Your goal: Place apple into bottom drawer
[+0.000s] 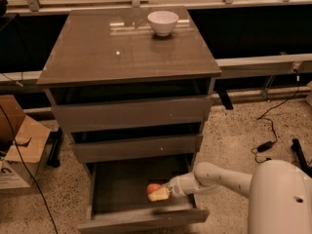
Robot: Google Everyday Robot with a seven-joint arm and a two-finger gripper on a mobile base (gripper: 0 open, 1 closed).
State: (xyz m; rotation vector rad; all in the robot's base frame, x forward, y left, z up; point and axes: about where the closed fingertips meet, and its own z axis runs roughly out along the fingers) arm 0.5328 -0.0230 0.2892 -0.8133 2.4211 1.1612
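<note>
Next, my gripper takes the apple to the bottom drawer's inside (pixel 131 197). It will let go of the apple there near the front, slightly toward the cardboard box.
The bottom drawer (pixel 122 217) is pulled out, open toward me, below two shut drawers of the grey-brown cabinet. The apple (pixel 153 188), red-orange and small, is inside the drawer near its right front part. My gripper (pixel 159 194) reaches in from the right on a white arm (pixel 219 177), and its yellowish fingertips are at the apple's right and front side. The apple appears to be between the fingertips, low over the drawer floor; I cannot tell whether it rests on the floor.
A white bowl (pixel 163 22) stands at the back of the cabinet top (pixel 117 52). A cardboard box (pixel 17 145) sits on the floor at the left. Cables (pixel 273 130) and a power adapter lie on the speckled floor at the right.
</note>
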